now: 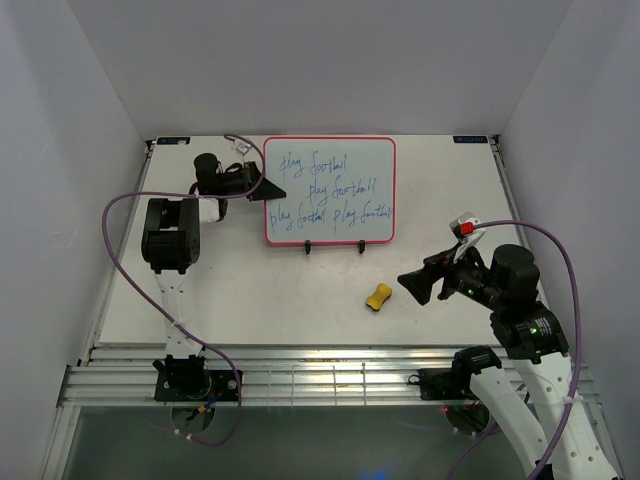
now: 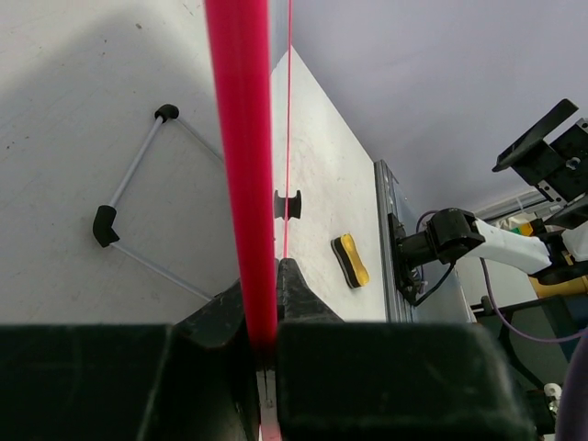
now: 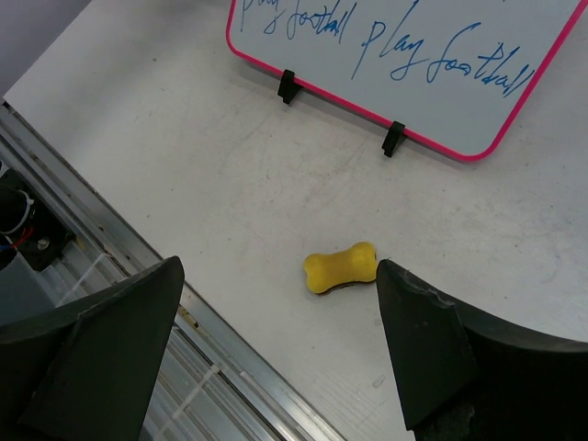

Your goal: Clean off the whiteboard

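Note:
The robot's right gripper will next go to the narrow middle [image 1: 378, 297] [image 3: 341, 267] of the yellow eraser and close there, because the eraser will wipe the whiteboard.
The whiteboard [image 1: 330, 190], white with a pink-red frame and blue handwriting, stands on a wire stand at the back middle of the table. My left gripper [image 1: 270, 190] is shut on the board's left frame edge [image 2: 246, 165]. The yellow bone-shaped eraser [image 1: 378, 296] lies on the table in front of the board; it also shows in the left wrist view [image 2: 351, 260] and the right wrist view [image 3: 340, 267]. My right gripper [image 1: 415, 284] is open, hovering just right of the eraser, which lies between its fingers [image 3: 427, 340] in the wrist view. The board's lower edge [image 3: 404, 55] shows there too.
The black feet of the wire stand [image 1: 335, 246] stick out below the board; its rear legs [image 2: 138, 202] show behind the board. An aluminium rail [image 1: 320, 375] runs along the table's near edge. White walls close in the left, right and back.

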Controlling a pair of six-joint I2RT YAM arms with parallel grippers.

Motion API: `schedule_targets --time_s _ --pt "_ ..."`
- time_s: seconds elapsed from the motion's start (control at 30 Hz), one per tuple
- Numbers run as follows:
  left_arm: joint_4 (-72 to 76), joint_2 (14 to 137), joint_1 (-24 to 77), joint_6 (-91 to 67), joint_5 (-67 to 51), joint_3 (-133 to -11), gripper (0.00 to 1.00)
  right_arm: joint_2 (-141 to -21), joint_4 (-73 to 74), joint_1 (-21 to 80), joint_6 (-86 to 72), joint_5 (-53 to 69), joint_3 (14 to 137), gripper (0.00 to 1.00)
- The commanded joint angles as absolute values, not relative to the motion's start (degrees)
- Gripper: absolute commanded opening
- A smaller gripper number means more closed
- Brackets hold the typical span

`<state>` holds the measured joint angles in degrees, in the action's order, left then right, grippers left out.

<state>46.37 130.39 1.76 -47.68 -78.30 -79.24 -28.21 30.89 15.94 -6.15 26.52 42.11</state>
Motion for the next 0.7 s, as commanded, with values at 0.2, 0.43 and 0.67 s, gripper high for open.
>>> schedule_targets --time_s 0.2,0.43,0.67 --pt "64.6 124.7 1.8 -63.2 -72.3 -81.1 0.00 -27.2 28.6 16.3 -8.2 24.7 42.6 0.91" --pt "67.2 123.1 1.9 -67.0 -70.1 -81.8 0.00 -26.4 27.8 16.3 -10.4 22.3 41.1 0.91" --pt "63.5 119.5 3.2 -67.4 -67.4 -83.9 0.00 -26.2 28.3 16.3 -13.4 17.0 40.5 0.90"
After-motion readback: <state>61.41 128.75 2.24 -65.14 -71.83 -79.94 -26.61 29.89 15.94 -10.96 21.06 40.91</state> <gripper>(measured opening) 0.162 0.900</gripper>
